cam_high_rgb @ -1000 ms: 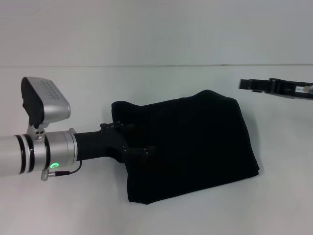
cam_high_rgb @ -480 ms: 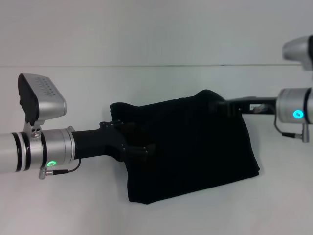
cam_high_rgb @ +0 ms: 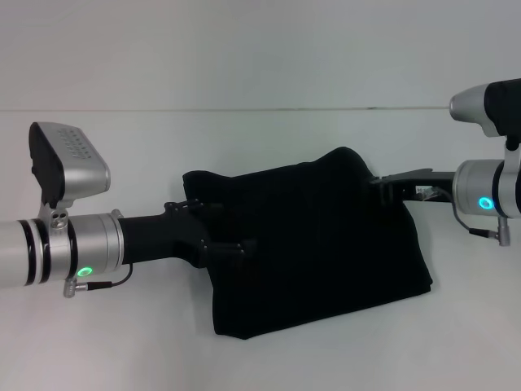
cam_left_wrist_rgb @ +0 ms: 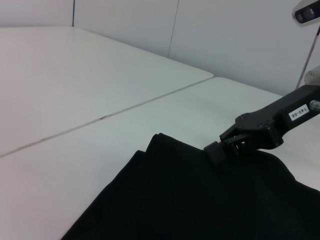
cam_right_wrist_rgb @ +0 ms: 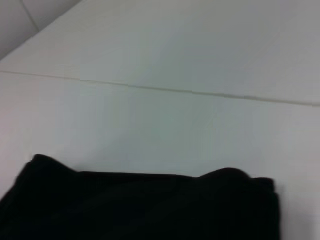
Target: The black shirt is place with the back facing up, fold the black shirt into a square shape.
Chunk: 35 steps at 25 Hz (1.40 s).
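I can see that the black shirt's near edge slants, so next I should grab the shirt's far left corner [cam_high_rgb: 195, 181] with my left gripper and pull the shirt straight with that same gripper.
The black shirt [cam_high_rgb: 326, 236] lies folded into a rough rectangle in the middle of the white table, plain black side up, with its far right corner bunched up a little. My left gripper [cam_high_rgb: 234, 236] reaches in from the left and sits on the shirt's left edge, black against black cloth. My right gripper [cam_high_rgb: 376, 189] comes in from the right at the shirt's far right corner. In the left wrist view the right gripper [cam_left_wrist_rgb: 216, 150] has its tips together on the edge of the shirt [cam_left_wrist_rgb: 190, 200]. The right wrist view shows only the shirt [cam_right_wrist_rgb: 140, 205] and table.
The white table [cam_high_rgb: 244, 138] surrounds the shirt, with a thin seam [cam_high_rgb: 244, 109] running across its far side. The left arm's silver wrist and camera housing [cam_high_rgb: 69, 163] stand above the table at the left.
The right arm has come in from the far right edge to the shirt's far right corner, then moved down while closing. The left arm and the shirt have barely moved.
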Tool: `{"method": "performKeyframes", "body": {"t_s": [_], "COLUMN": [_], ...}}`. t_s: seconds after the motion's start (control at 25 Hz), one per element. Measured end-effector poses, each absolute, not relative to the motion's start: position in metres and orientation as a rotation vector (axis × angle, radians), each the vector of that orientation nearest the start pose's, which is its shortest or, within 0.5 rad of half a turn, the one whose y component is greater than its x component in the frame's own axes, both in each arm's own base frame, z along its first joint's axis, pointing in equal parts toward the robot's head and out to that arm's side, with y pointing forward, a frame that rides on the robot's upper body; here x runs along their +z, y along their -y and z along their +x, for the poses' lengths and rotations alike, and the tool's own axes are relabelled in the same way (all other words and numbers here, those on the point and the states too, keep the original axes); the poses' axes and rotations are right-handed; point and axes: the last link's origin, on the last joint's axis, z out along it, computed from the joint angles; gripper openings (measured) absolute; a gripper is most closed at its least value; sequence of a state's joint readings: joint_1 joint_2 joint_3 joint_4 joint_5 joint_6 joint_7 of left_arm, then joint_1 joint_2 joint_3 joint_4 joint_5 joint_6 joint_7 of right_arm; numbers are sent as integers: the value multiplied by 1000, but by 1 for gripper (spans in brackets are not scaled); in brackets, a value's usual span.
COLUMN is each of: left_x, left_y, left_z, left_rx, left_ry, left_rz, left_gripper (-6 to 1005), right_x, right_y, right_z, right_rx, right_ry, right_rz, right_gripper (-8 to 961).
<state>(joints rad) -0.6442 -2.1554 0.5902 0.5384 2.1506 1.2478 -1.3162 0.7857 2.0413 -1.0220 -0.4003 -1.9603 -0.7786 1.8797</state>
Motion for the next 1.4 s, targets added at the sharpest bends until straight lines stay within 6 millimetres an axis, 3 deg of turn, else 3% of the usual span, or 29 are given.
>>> {"method": "performKeyframes", "body": {"t_s": [0.24, 0.6, 1.08, 1.4], "left_x": [-50, -50, -42, -29], "left_y": [-361, -361, -358, -363], "left_z": [-260, -260, -268, -268], "left_rx": [-494, -493, -468, -494], "left_ry": [662, 662, 688, 751], "left_rz": [-2622, -2622, -2612, -2568], "left_gripper": [948, 947, 947, 948], "right_x": [-34, -29, -48, -21], "right_y": [-432, -412, -398, -394], "right_z": [256, 241, 268, 261], "right_rx": [303, 413, 219, 468], "right_ry": [-1058, -1111, -1097, -1017], "right_rz": [-2284, -2478, -2470, -2485], "right_gripper": [21, 27, 34, 39]}}
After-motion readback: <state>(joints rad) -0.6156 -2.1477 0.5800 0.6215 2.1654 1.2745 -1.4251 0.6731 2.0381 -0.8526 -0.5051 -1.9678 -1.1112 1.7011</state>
